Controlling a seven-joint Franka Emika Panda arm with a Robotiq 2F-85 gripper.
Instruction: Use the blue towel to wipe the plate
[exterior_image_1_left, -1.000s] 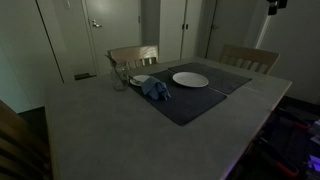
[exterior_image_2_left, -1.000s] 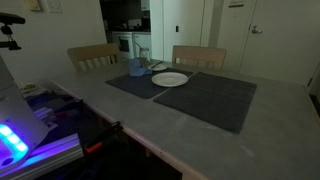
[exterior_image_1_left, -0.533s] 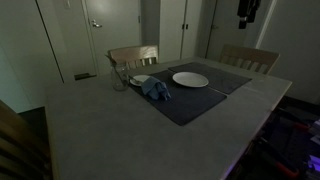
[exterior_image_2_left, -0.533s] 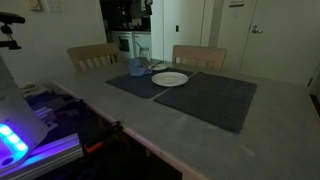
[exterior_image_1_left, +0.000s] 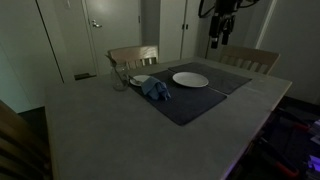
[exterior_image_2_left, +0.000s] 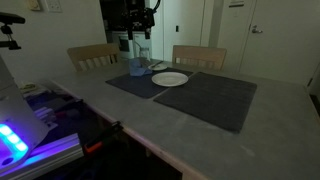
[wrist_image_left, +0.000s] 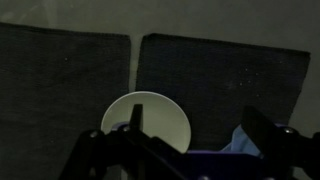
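Note:
The gripper should close on the bunched-up top of the blue towel (exterior_image_1_left: 153, 81), between the white plate and clear glass.
A white plate (exterior_image_1_left: 190, 79) lies on a dark placemat (exterior_image_1_left: 200, 97); it also shows in an exterior view (exterior_image_2_left: 170, 79) and in the wrist view (wrist_image_left: 155, 118). The crumpled blue towel (exterior_image_1_left: 155, 90) lies beside the plate on the mat, and shows in an exterior view (exterior_image_2_left: 136, 68) and at the wrist view's lower edge (wrist_image_left: 247, 146). My gripper (exterior_image_1_left: 218, 41) hangs high above the table behind the plate, also in an exterior view (exterior_image_2_left: 139, 32). In the wrist view its fingers (wrist_image_left: 200, 128) are spread apart and empty.
A clear glass (exterior_image_1_left: 119, 78) stands next to the towel. Two wooden chairs (exterior_image_1_left: 133, 57) (exterior_image_1_left: 248, 58) stand at the far side of the grey table (exterior_image_1_left: 110, 130). A second dark placemat (exterior_image_2_left: 212, 98) lies beside the first. Doors are behind.
The arm has come down and moved into view above the table, from the upper corner toward the plate. The plate and towel have not moved.

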